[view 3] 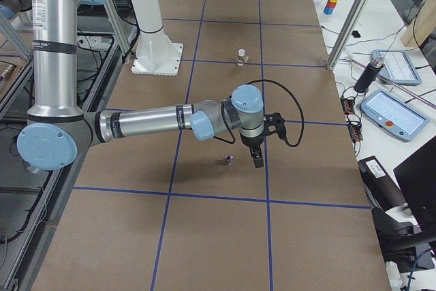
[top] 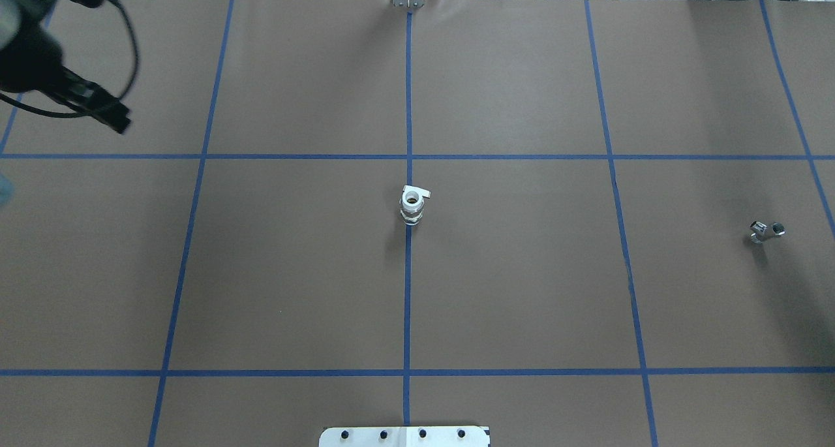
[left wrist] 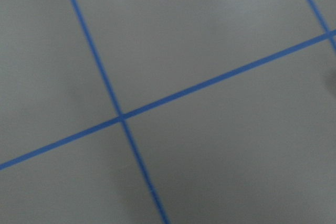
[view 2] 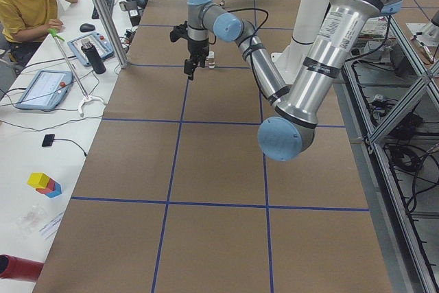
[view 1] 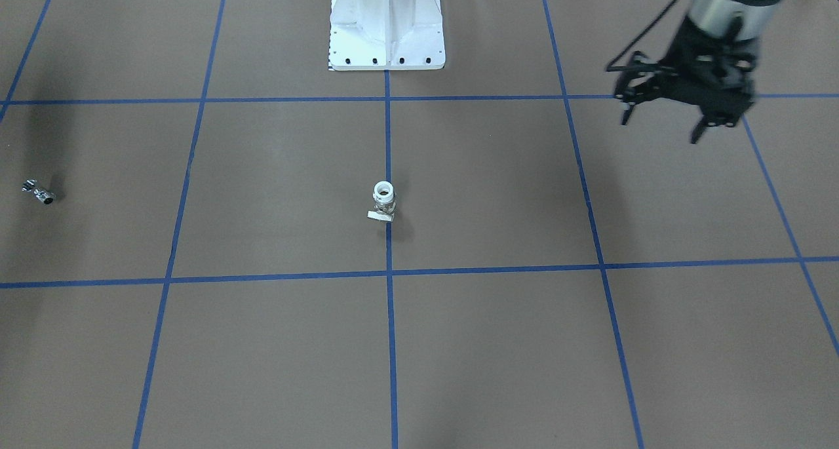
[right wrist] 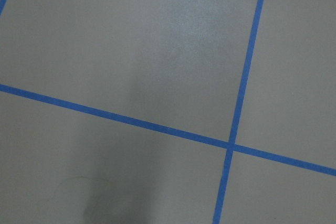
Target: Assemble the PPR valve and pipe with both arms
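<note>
The robot's right gripper should next close on the small chrome pipe by its wider ring end (view 1: 30, 185), leaving the pipe's threaded end free.
The PPR valve (view 1: 383, 202) stands upright on the centre tape line, white collar on top and its flat pale tab at the base; the overhead view shows the PPR valve (top: 412, 205) too. The small chrome pipe (top: 766, 230) lies far out on the robot's right side, and the pipe (view 1: 39, 192) is at the left edge of the front-facing view. My left gripper (view 1: 660, 129) hangs open and empty above the table, far from both parts. In the exterior right view my right gripper (view 3: 255, 160) hovers just beside the pipe (view 3: 228, 161); I cannot tell whether it is open or shut.
Brown paper with a blue tape grid (view 1: 388, 273) covers the table. The white bolted pedestal (view 1: 387, 36) stands at the robot's side. A person (view 2: 27, 5) sits at a side bench with tablets (view 2: 42, 88). Both wrist views show only paper and tape.
</note>
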`<state>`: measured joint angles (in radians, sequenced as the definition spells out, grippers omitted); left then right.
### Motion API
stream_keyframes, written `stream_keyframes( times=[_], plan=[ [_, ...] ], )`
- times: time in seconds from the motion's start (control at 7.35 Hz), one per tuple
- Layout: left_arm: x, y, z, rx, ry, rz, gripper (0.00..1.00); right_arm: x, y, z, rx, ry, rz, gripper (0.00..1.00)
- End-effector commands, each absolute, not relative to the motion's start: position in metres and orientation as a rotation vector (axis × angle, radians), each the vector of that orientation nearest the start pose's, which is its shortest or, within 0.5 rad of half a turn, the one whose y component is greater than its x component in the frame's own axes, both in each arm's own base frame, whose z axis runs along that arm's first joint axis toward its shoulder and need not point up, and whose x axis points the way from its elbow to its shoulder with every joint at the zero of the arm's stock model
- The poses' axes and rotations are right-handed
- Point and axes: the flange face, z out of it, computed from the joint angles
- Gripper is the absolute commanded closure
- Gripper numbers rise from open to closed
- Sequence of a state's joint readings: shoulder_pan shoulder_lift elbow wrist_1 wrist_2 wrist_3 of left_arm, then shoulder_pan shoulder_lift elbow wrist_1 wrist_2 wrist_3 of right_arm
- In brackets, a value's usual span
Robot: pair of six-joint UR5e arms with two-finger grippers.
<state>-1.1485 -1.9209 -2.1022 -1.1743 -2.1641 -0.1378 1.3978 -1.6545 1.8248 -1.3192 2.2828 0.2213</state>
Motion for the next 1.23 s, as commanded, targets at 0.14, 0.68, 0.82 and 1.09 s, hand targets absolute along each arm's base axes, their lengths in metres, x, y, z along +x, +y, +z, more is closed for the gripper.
stream_keyframes(
  times=[0.14,0.68,0.82,1.09],
  plan=[
    [-0.062,-0.533,0.452,0.305,0.685,0.567,0.0,-0.06,-0.448,0.542,0.269,-0.776,-0.155,0.0],
    [-0.079,-0.505,0.511,0.296,0.683,0.525,0.0,-0.107,-0.408,0.592,0.339,-0.779,-0.389,0.0],
    [-0.079,-0.502,0.515,0.294,0.684,0.524,0.0,-0.113,-0.408,0.6,0.342,-0.78,-0.412,0.0],
    [-0.079,-0.501,0.515,0.295,0.683,0.526,0.0,-0.13,-0.415,0.615,0.328,-0.738,-0.417,0.0]
  ],
)
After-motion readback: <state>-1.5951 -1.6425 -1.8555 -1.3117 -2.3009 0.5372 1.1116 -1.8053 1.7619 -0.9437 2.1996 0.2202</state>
